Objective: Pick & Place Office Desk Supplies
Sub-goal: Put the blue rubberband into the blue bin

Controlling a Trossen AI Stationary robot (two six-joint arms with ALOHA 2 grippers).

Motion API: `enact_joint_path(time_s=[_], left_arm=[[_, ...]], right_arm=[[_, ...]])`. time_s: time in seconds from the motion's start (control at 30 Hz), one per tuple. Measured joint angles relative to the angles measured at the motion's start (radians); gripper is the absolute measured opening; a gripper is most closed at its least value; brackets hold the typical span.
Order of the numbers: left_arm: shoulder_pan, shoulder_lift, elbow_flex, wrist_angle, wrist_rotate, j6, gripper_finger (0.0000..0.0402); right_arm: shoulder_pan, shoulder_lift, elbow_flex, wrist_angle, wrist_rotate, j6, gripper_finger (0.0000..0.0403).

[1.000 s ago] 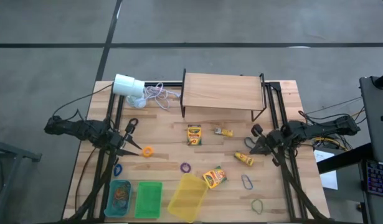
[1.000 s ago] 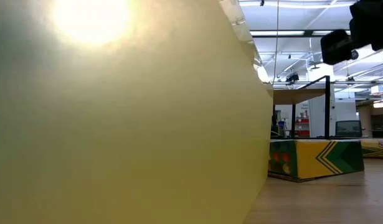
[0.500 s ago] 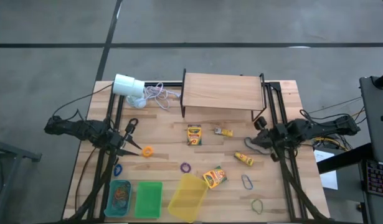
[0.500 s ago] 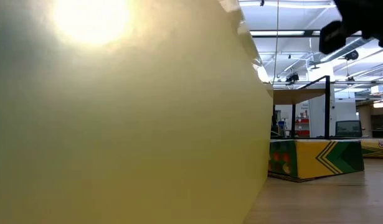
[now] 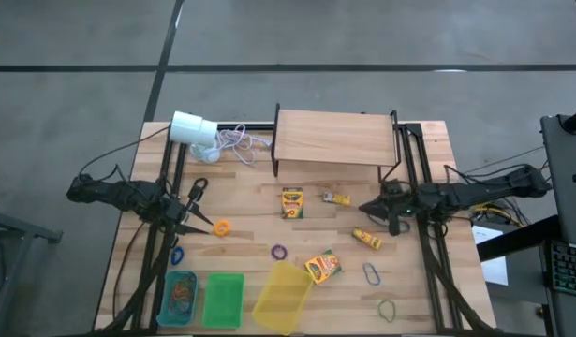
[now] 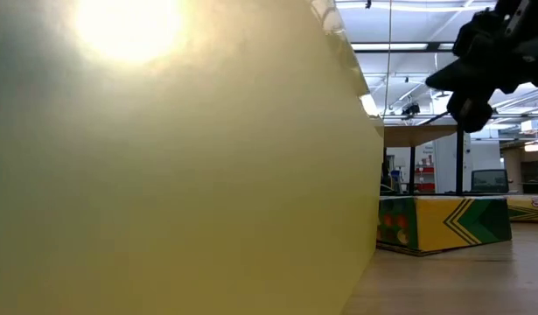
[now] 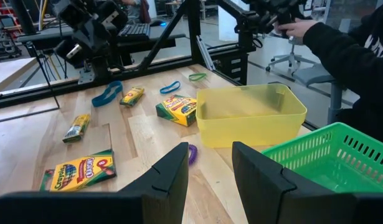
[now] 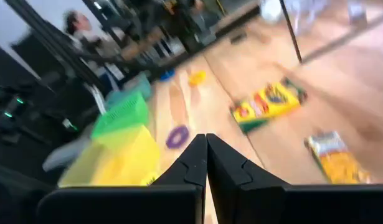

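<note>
My right gripper needs to grip the side of the blue rubber band point(image 5: 367, 274) that faces the crayon box lying beside the yellow bin.
Two crayon boxes point(image 5: 292, 202) point(image 5: 322, 266) and two yellow packets point(image 5: 336, 197) point(image 5: 366, 239) lie flat on the wooden table. Loose rubber bands lie around them: orange point(image 5: 221, 227), purple point(image 5: 279, 252), blue point(image 5: 372, 273), green point(image 5: 388, 309). My left gripper point(image 5: 201, 208) hovers open over the table's left part, nothing between its fingers point(image 7: 210, 163). My right gripper point(image 5: 367, 208) is shut and empty, pointing toward the table's left, above the spot between the two packets point(image 8: 207, 146). In the low view it shows at the upper right point(image 6: 474, 74).
Blue point(image 5: 179, 298), green point(image 5: 223, 300) and yellow point(image 5: 283, 296) bins stand at the near edge; the yellow one's wall fills the low view point(image 6: 164, 157). A wooden shelf point(image 5: 334, 139) and a white cylinder point(image 5: 192, 128) with cord stand at the back. A person's sleeve point(image 7: 347, 50) shows beyond the table.
My right gripper has swung from slanting toward the near-left to pointing straight at the table's left, rolling about its own line and reaching a little farther toward the table's middle. It has stayed shut. Nothing on the table has moved.
</note>
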Motion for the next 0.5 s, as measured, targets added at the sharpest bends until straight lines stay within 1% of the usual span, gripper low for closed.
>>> enact_joint_path(time_s=[0.17, 0.5], left_arm=[[0.000, 0.000, 0.000, 0.000, 0.000, 0.000, 0.0127], [0.000, 0.000, 0.000, 0.000, 0.000, 0.000, 0.0127]], right_arm=[[0.025, 0.222, 0.099, -0.079, 0.003, 0.080, 0.0008], [0.080, 0.652, 0.447, -0.494, 0.002, 0.371, 0.0009]])
